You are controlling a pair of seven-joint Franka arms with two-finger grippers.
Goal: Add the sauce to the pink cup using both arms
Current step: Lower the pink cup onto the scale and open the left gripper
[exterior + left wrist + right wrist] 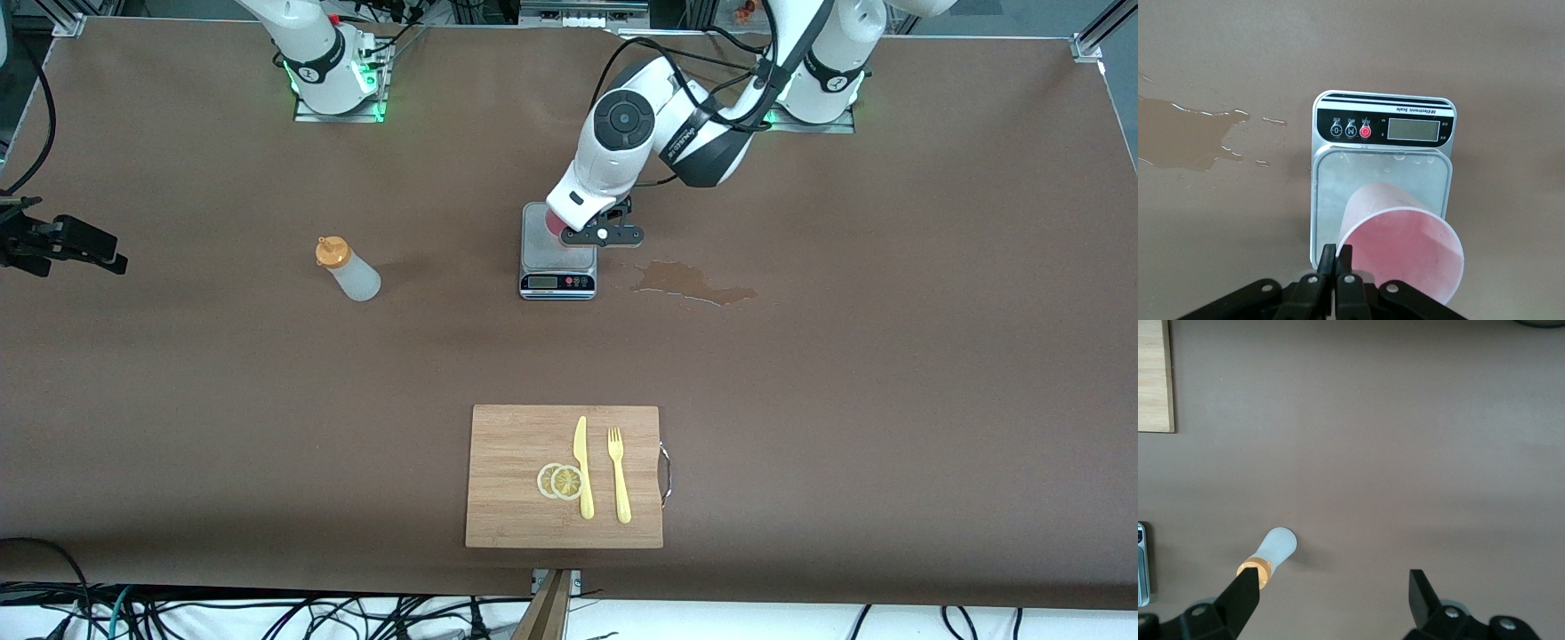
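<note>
My left gripper needs to let go of the pink cup on the middle of the kitchen scale's platform (561,241) (1385,205).
The pink cup (1405,247) stands on the platform of a small kitchen scale (1338,180). My left gripper (1337,252) is shut on the cup's rim, one finger inside and one outside. In the front view the left gripper (605,233) and wrist hide most of the cup (555,224). The sauce bottle (348,271), whitish with an orange cap, stands on the table toward the right arm's end. My right gripper (1333,580) is open and empty, high over the table, with the bottle (1275,550) on the table well below it and some way off. It is at the left edge of the front view.
A wet brown spill (693,283) lies on the table beside the scale (557,267), toward the left arm's end. A wooden cutting board (516,480) near the front edge holds a yellow knife, a fork and two lemon slices.
</note>
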